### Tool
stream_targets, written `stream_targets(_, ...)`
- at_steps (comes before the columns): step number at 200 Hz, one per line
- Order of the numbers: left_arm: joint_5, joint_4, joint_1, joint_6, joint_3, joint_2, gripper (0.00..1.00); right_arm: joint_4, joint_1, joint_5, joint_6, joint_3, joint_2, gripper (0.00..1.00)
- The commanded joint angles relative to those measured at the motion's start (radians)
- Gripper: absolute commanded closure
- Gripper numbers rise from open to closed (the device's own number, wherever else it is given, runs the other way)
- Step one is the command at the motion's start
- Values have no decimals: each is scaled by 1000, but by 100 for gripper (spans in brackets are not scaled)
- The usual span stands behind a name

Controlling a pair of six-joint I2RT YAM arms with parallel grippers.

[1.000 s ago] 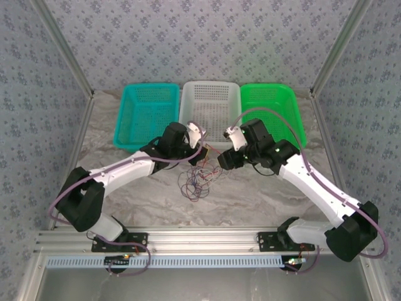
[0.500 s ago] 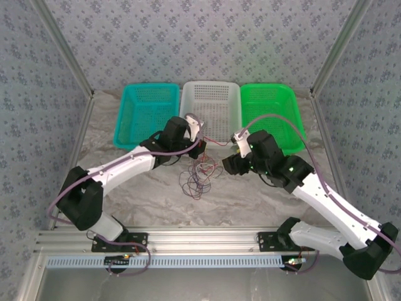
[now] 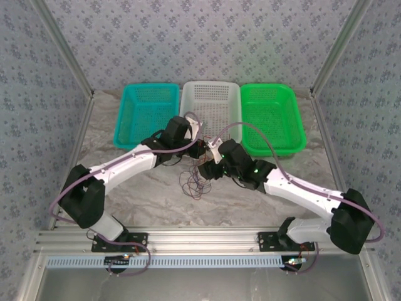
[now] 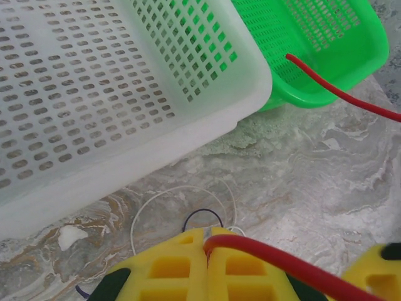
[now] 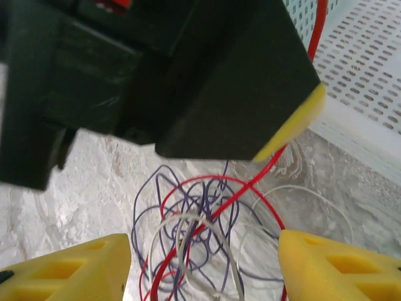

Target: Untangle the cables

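Note:
The red cable in my left gripper runs down through dark and white loops, so next my right gripper pulls away the tangle (image 5: 188, 244).
The cables (image 3: 195, 182) lie in a loose tangle of red, dark and white wire on the marble table, in front of the white basket. My left gripper (image 3: 199, 149) (image 4: 208, 246) is shut on the red cable (image 4: 294, 263), which leaves its yellow fingers to the right. A white cable loop (image 4: 145, 205) and a dark loop (image 4: 202, 212) lie just beyond them. My right gripper (image 3: 208, 170) (image 5: 203, 276) hangs open right over the tangle (image 5: 200, 232), with a yellow fingertip on each side. The red cable (image 5: 276, 157) rises from the tangle to the left gripper's black body (image 5: 188, 75).
Three baskets stand in a row at the back: teal (image 3: 145, 116), white (image 3: 210, 106) (image 4: 94, 94) (image 5: 369, 81) and green (image 3: 270, 116) (image 4: 313, 44). A stretch of red cable (image 4: 338, 93) crosses in front of the green one. The two grippers are very close together.
My right arm has swung left and forward, from beside the green basket to over the tangle, close to the left gripper. The left gripper has stayed at about the same height with the red cable.

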Motion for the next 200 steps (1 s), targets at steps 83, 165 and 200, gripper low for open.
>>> stream_targets(83,32,62,52,-115,10,-138,100,117,12,49,136,-118,154,73)
stream_targets(165,31,83,73,-128,-10,-199,100,95,13,72,195,-231,132,78)
stream_targets(200,8,52,80,-93,-9,-217,100,56,12,108,180,-241,37,81)
